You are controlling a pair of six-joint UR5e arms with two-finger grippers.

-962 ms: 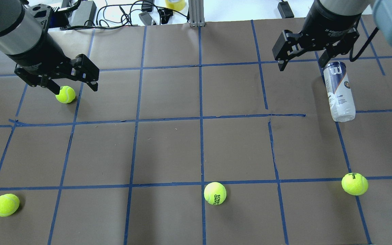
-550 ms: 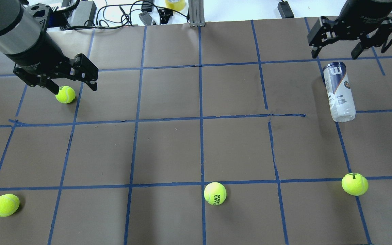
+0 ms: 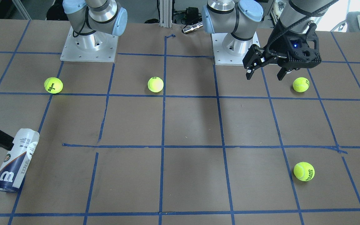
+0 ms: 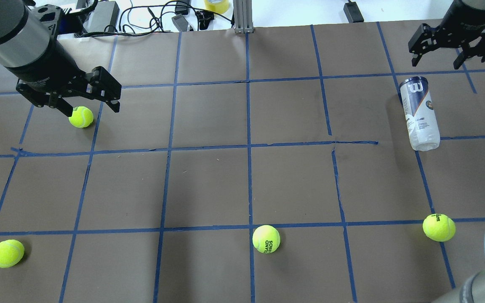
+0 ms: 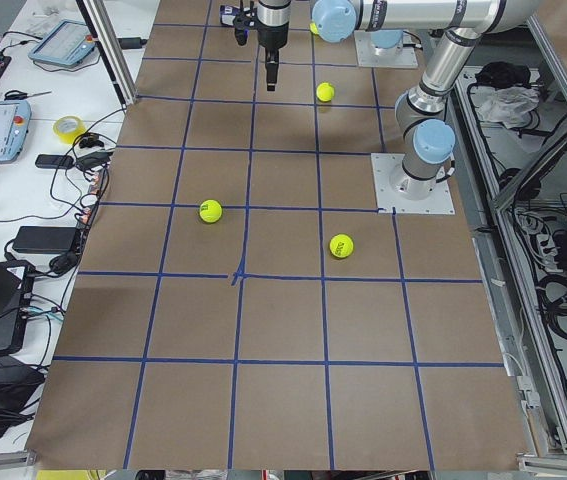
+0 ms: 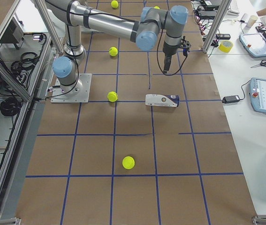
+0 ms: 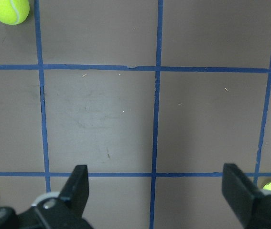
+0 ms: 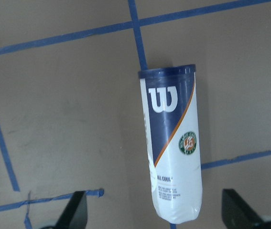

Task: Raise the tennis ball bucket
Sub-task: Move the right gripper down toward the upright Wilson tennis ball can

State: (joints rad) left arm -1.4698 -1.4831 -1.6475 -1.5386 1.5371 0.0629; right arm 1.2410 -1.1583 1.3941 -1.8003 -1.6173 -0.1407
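The robot's right gripper will move to the tennis ball bucket and close on its navy section [image 3: 13, 164] [image 8: 169, 128] between the white W and the round logo.
The tennis ball bucket [image 4: 419, 113] is a slim white and navy can with a white "W". It lies on its side on the brown table at the far right, navy rim pointing away from me. It also shows in the right wrist view [image 8: 173, 148] and the front-facing view [image 3: 14, 159]. My right gripper [image 4: 435, 63] is open and empty, raised beyond the can's rim end and apart from it. My left gripper [image 4: 92, 110] is open and empty above the far left of the table, next to a tennis ball [image 4: 81, 116].
Three more tennis balls lie along the near side: at the left [image 4: 7, 253], the middle [image 4: 266, 239] and the right [image 4: 438, 227]. Cables, a power brick and a tape roll [image 4: 216, 5] sit past the far edge. An aluminium post [image 4: 242, 17] stands at far centre.
My right gripper has moved right and away from the can's rim end, staying open. The can and balls have not moved. The left arm is almost unchanged.
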